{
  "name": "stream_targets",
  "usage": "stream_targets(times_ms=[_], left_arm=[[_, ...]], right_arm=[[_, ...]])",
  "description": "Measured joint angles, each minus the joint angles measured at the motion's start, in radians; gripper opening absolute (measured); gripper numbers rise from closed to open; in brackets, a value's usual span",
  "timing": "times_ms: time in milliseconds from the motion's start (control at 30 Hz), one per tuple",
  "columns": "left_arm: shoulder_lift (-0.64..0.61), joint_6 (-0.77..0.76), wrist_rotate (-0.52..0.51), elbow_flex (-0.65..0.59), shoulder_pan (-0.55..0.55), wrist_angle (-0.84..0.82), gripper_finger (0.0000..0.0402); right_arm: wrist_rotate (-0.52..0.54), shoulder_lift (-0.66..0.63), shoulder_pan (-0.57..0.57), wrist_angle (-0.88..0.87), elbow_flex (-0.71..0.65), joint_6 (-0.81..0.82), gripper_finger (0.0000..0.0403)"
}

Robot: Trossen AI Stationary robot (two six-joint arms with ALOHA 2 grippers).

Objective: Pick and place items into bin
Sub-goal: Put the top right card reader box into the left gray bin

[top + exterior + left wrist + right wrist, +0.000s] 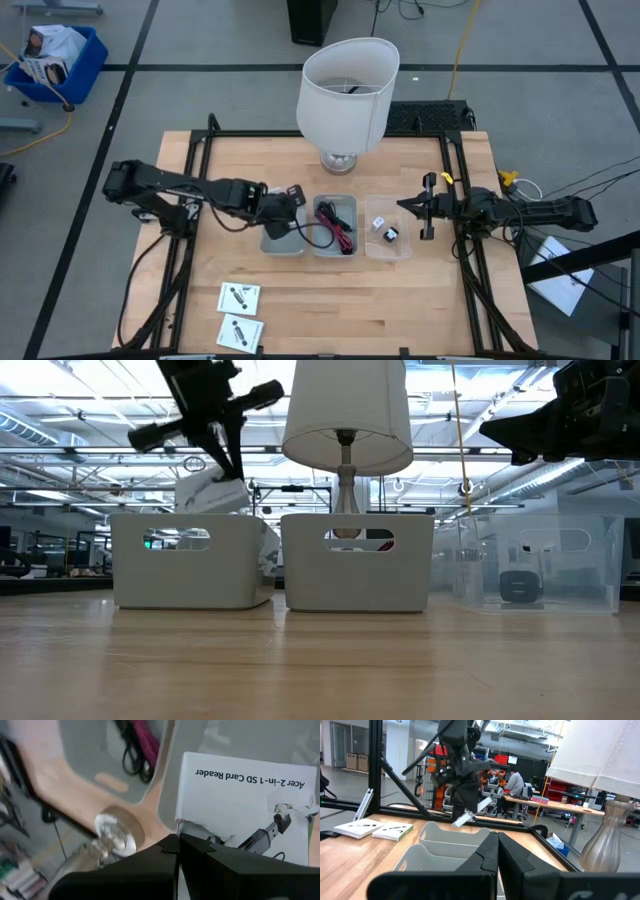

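Note:
Next, my left gripper releases the white packet inside the grey bin (287, 230) next to the bin that holds the cables. The packet is now held over a grey bin.
My left gripper (287, 203) hovers over the left grey bin (281, 240), shut on a white square packet (245, 805) printed "Acer 2-in-1 SD Card Reader". Two more white packets (239, 297) (240, 332) lie flat near the table's near edge. The black cable (322, 232) and the red cable (343, 232) lie in the middle grey bin (335, 203). A tiny white-and-black block (379, 223) sits in the clear bin (388, 250). My right gripper (408, 205) waits, shut, beside the clear bin. My left gripper pinches the packet between its two fingers at one edge (182, 827). The fingers come from above, pointing down. The packet (473, 813) is lifted clear and hangs tilted below the fingers, above the left grey bin.
The big white lamp (347, 85) stands at the table's far side, its base (340, 160) just behind the bins. The three bins stand in a row across the table's middle. Black frame rails (200, 150) run along both sides. Bare wood lies near the front edge.

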Motion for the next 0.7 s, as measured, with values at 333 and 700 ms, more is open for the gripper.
stream_targets(times_ms=[333, 700], left_arm=[[0.001, 0.129, 0.072, -0.148, 0.002, 0.158, 0.0005], [0.037, 0.160, 0.168, -0.204, 0.002, 0.270, 0.0005]], right_arm=[[0.000, 0.000, 0.000, 0.000, 0.000, -0.004, 0.0000], [0.000, 0.000, 0.000, 0.000, 0.000, -0.016, 0.0000]])
